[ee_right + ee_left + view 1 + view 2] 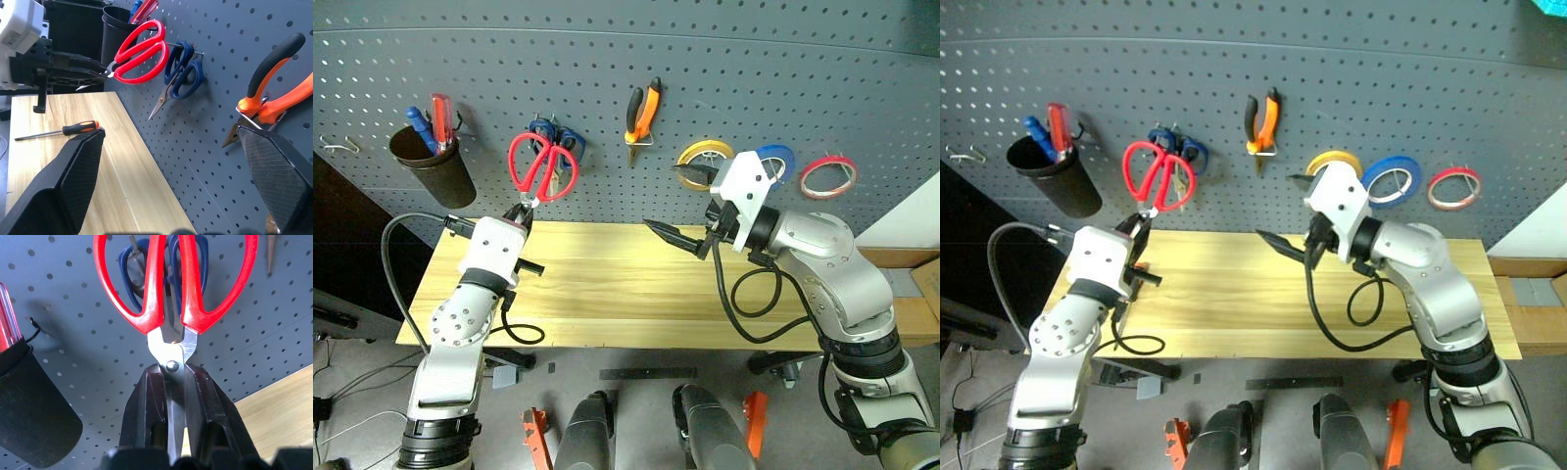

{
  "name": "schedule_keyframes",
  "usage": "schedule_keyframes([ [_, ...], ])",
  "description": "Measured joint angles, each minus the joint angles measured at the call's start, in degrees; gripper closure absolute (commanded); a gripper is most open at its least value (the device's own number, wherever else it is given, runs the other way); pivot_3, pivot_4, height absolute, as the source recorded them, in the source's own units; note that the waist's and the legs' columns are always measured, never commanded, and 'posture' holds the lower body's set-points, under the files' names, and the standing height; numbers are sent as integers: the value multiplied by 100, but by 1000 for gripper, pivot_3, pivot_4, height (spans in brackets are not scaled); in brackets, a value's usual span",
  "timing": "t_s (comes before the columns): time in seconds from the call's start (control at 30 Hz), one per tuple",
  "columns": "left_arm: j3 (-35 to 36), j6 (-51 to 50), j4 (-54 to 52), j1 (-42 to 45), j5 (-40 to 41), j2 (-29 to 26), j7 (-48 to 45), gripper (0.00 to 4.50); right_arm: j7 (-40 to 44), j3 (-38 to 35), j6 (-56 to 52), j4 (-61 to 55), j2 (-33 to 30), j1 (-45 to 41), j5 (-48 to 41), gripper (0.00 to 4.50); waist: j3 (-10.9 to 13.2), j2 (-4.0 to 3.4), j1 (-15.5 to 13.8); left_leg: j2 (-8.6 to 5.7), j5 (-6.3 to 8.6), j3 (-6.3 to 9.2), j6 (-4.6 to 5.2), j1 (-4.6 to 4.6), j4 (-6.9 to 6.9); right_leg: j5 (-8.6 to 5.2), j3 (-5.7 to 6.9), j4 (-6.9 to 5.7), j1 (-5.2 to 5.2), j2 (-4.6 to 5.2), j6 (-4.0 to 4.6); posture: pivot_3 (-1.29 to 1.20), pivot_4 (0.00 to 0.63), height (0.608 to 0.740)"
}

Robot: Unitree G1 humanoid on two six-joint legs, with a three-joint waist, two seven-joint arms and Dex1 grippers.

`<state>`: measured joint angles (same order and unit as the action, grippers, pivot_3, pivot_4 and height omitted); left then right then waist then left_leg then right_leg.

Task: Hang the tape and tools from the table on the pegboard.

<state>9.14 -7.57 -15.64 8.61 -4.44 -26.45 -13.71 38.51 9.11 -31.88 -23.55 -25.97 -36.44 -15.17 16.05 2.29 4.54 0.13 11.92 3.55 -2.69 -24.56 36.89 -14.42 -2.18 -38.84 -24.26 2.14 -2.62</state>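
Note:
The robot's left gripper needs to release the red-handled scissors, now held handles-up in front of the pegboard, on the pegboard hooks holding the blue scissors [550,154] [165,298], so they hang in front of the blue scissors.
My left gripper [522,210] is shut on the blades of the red-handled scissors [539,186]. It holds them handles-up against the pegboard [724,59], right in front of the blue scissors [560,138]. In the left wrist view the blades run between my two fingers [146,406]. My right gripper [680,206] hangs open and empty over the table [607,294], below the pliers [641,113] on their hook. The red tape [828,176] hangs at the right of the board. The screwdriver [58,131] lies on the table near my left hand.
A black cup [435,171] holding red and blue screwdrivers hangs at the board's left, beside a bare hook [340,145]. A yellow roll [705,154] and a blue roll [775,157] hang behind my right hand. A cardboard box [901,257] stands past the table's right end.

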Motion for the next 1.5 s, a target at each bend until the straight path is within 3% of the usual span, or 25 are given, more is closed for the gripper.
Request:
schedule_keyframes([
  [0.7, -247, 460, 1271, 843, -160, -85, -170, 4310, -84, -115, 29, -25, 503, -47, -524, 0, 0, 0, 15, 0, 0, 2, 0, 0, 1, 1, 2, -1, 0, 1, 0, -112, 259, 740],
  [0.9, -307, 450, 1341, 839, -187, -84, -190, 2283, -115, -108, 5, -97, 496, -39, -553, 0, 0, -1, 19, 0, 0, 2, 0, 0, 0, 0, 2, -1, 0, 1, 0, -120, 276, 740],
  [1.1, -369, -58, 1261, 54, -115, -28, -261, 99, -303, 144, -504, -363, 445, 256, -571, 0, 2, -3, 41, 6, 1, 6, 1, 0, -3, 0, -1, -2, -4, 0, 0, -116, 290, 740],
  [1.3, 55, -1613, 1185, -336, 621, -82, -660, 45, -1052, 727, -2355, -650, 859, 354, -653, 0, 7, -5, 38, 16, 0, 25, 0, 0, 0, -1, 4, -5, -5, -9, 1, -101, 303, 740],
  [1.5, 908, -2749, 2081, 224, 1143, -852, -883, 45, -1813, 1084, -3550, -382, 1776, -31, -617, 0, 30, -15, 39, 31, 0, 25, 0, 1, -1, -14, 4, -2, -11, -28, -14, -86, 321, 740],
])
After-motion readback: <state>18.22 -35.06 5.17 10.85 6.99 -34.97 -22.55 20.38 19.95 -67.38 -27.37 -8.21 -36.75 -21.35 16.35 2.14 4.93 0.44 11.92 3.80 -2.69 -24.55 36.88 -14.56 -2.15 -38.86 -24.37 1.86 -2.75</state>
